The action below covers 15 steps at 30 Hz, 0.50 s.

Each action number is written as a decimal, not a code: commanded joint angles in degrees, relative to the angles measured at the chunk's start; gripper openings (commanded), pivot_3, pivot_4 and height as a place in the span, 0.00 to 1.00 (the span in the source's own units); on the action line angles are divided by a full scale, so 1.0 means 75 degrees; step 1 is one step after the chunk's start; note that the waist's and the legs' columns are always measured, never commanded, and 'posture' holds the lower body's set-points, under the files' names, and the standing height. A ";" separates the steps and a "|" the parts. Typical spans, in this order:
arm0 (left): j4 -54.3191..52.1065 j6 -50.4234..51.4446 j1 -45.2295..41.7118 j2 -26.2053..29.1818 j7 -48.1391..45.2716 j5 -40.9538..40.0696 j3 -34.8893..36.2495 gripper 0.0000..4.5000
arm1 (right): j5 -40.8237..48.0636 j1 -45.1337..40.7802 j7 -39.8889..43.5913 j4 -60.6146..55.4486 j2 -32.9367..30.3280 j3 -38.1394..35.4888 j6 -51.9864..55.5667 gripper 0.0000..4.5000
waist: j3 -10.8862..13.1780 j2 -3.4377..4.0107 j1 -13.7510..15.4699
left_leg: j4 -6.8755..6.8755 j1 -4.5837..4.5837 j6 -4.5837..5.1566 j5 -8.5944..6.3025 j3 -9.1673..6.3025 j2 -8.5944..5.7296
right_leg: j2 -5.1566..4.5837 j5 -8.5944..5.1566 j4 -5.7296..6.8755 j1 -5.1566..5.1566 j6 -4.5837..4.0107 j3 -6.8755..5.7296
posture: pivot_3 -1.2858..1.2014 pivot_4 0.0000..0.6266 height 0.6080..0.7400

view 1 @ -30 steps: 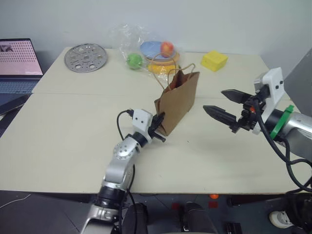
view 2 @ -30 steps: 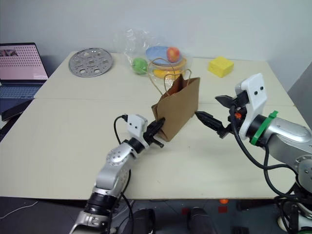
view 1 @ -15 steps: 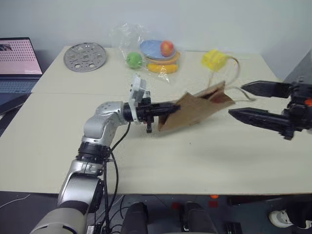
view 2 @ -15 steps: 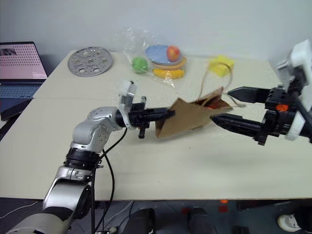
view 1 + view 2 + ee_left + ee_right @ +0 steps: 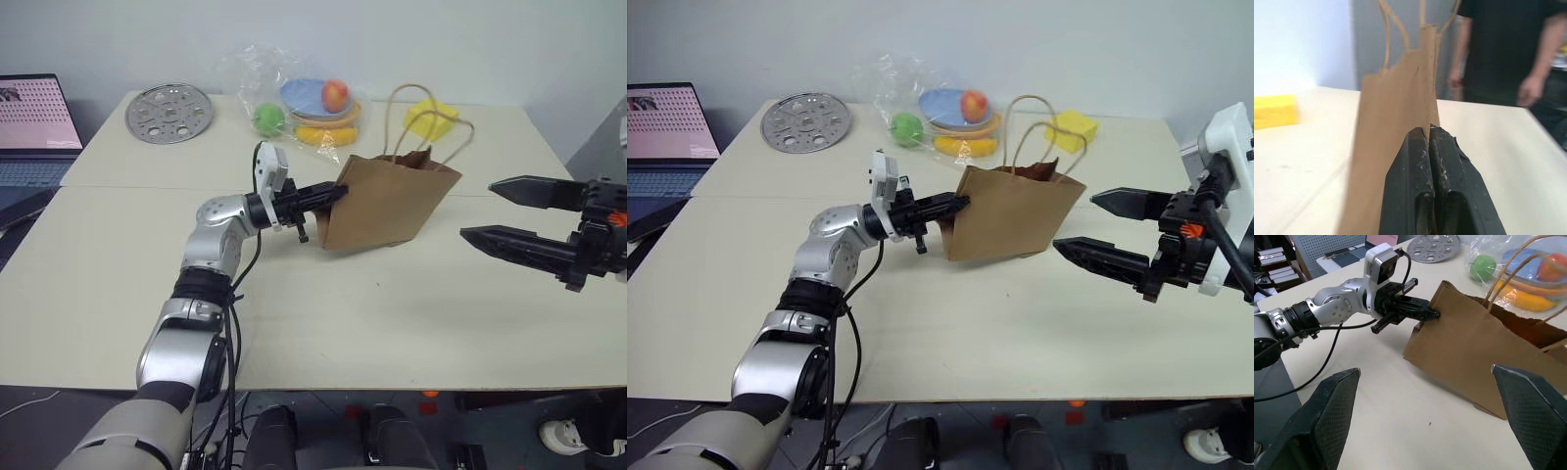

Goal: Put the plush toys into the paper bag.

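Note:
The left gripper's fingers pinch the slanted paper bag at its side edge, so the robot should open them, grip the bag's side (image 5: 343,221) deeper and straighten the bag.
The brown paper bag (image 5: 387,201) is at the table's middle, mouth up, its cord handles (image 5: 411,113) rising above it. My left gripper (image 5: 333,193) reaches in level from the left and is shut on the bag's left side edge; in the left wrist view its fingers (image 5: 1415,161) pinch the paper (image 5: 1391,147). My right gripper (image 5: 478,209) hangs open to the right of the bag, fingers pointing at it and clear of it. In the right wrist view the bag (image 5: 1474,362) lies ahead between the wide fingers (image 5: 1332,416). The plush toys are out of view.
At the table's back lie a clear plastic bag with toy fruits and plates (image 5: 304,98), a yellow sponge block (image 5: 431,116) and a perforated metal disc (image 5: 168,113). A laptop (image 5: 34,127) sits at the far left. A person (image 5: 1498,49) stands beyond the table.
My left gripper has risen and turned to point level, carrying the bag; the bag tipped over to the right, then came back upright. My right gripper has drawn back to the right.

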 commanded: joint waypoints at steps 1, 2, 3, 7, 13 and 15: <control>-0.0986 0.0085 0.0528 -0.0092 0.0417 0.0077 -0.0028 0.01 | -0.0105 -0.0131 0.0059 0.0015 -0.0021 0.0042 -0.0318 1.00 | 0.0000 0.0000 0.0004 | 0.0000 -0.0002 0.0000 0.0000 0.0000 0.0001 | 0.0000 0.0000 0.0001 -0.0003 0.0000 -0.0002 | 0.52 0.24 1.00; -0.1230 0.0231 0.0732 -0.0153 0.0688 0.0116 -0.0056 0.01 | -0.0165 -0.0179 0.0107 0.0041 -0.0014 0.0133 -0.0365 1.00 | 0.0000 0.0000 0.0007 | 0.0000 -0.0002 0.0000 0.0000 0.0000 0.0001 | 0.0000 0.0000 0.0004 -0.0004 0.0000 -0.0002 | 0.52 0.24 1.00; -0.1511 0.0264 0.1007 -0.0244 0.0906 0.0189 -0.0139 0.01 | -0.0279 -0.0242 0.0188 0.0073 0.0011 0.0264 -0.0418 1.00 | 0.0000 0.0000 0.0007 | 0.0001 -0.0002 0.0000 0.0000 -0.0002 0.0001 | 0.0001 0.0000 0.0008 -0.0004 0.0000 -0.0004 | 0.52 0.24 1.00; -0.1959 0.0113 0.1527 -0.0535 0.1728 0.0624 -0.0314 0.01 | -0.0656 -0.0458 0.0403 0.0165 0.0118 0.0679 -0.0578 1.00 | 0.0000 0.0001 0.0044 | 0.0013 -0.0002 0.0000 0.0001 0.0000 -0.0002 | -0.0002 0.0004 0.0009 0.0000 0.0006 0.0000 | 0.52 0.24 1.00; -0.1996 -0.0043 0.1558 -0.0697 0.2174 0.0859 -0.0420 0.34 | -0.0971 -0.0625 0.0655 0.0227 0.0261 0.0962 -0.0650 1.00 | -0.0001 0.0002 0.0043 | 0.0022 -0.0001 0.0001 0.0002 0.0008 -0.0005 | -0.0004 0.0010 0.0010 0.0000 0.0010 0.0011 | 0.52 0.24 1.00; -0.1793 -0.0238 0.1479 -0.0751 0.2192 0.0979 -0.0500 0.49 | -0.1052 -0.0664 0.0684 0.0222 0.0323 0.1013 -0.0658 1.00 | -0.0001 0.0002 0.0043 | 0.0021 -0.0001 0.0001 0.0002 0.0007 -0.0004 | -0.0002 0.0010 0.0010 0.0000 0.0011 0.0009 | 0.52 0.24 1.00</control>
